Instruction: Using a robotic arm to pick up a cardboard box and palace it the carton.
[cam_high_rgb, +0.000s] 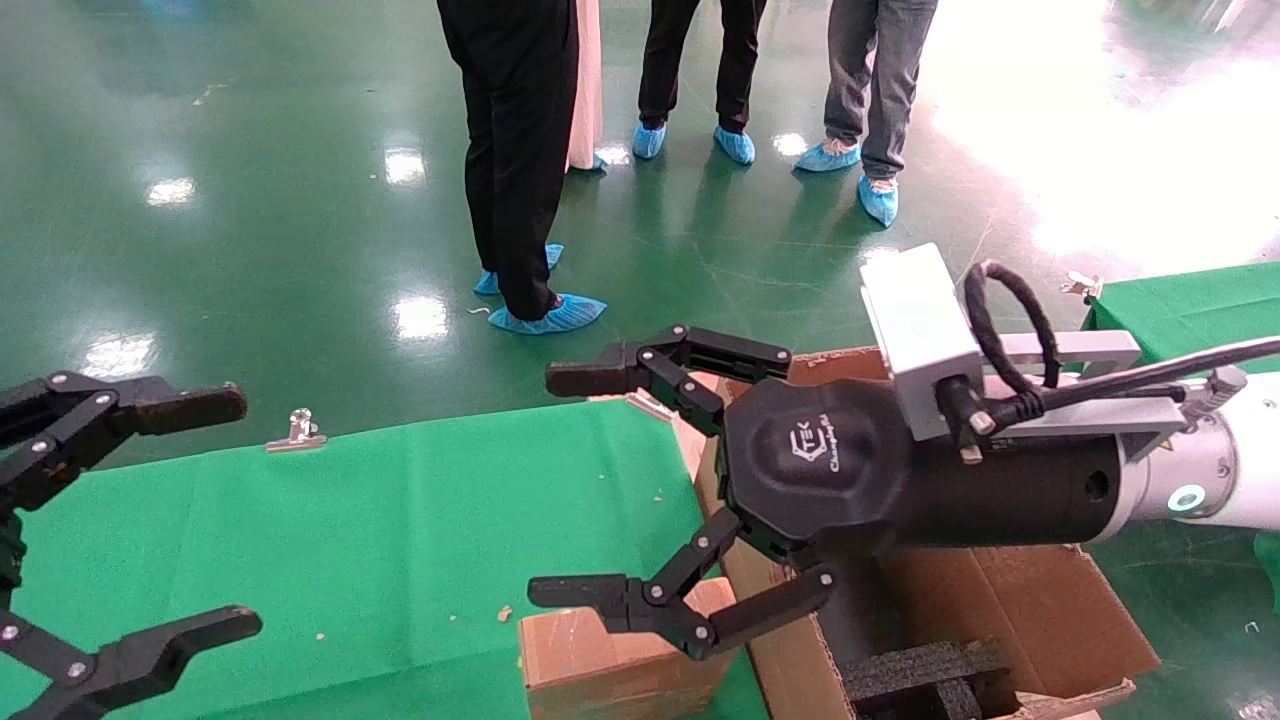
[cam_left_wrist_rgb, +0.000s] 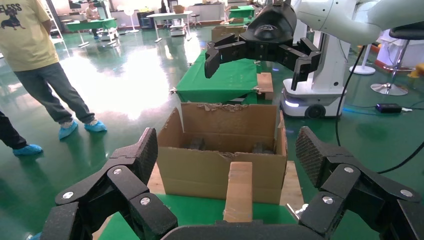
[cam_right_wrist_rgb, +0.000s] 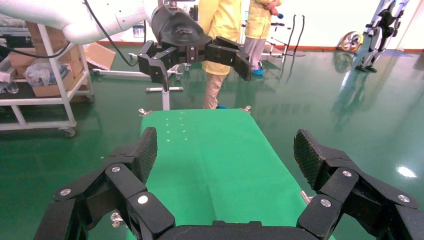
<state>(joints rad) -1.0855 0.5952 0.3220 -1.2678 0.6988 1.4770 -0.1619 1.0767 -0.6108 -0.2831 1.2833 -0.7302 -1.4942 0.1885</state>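
Observation:
Next, I close my right gripper on the cardboard box's end (cam_high_rgb: 711, 594) nearest the carton, across the box's narrow width.
The small brown cardboard box (cam_high_rgb: 610, 665) stands on the green table (cam_high_rgb: 400, 540), close beside the carton (cam_high_rgb: 1010, 610). The carton is open, with ragged flaps and black foam inserts (cam_high_rgb: 920, 672) inside. My right gripper (cam_high_rgb: 560, 485) is open and empty, held above the table with its lower finger over the box's top in the head view. The right wrist view shows my right gripper (cam_right_wrist_rgb: 225, 150) over bare green cloth; the box is out of that view. My left gripper (cam_high_rgb: 235, 515) is open and idle at the left. The left wrist view shows the box (cam_left_wrist_rgb: 240, 192) in front of the carton (cam_left_wrist_rgb: 200, 170).
Several people in blue shoe covers (cam_high_rgb: 545, 315) stand on the green floor beyond the table. A metal clip (cam_high_rgb: 297, 430) holds the cloth at the far edge. A second green-covered table (cam_high_rgb: 1200, 305) is at the right.

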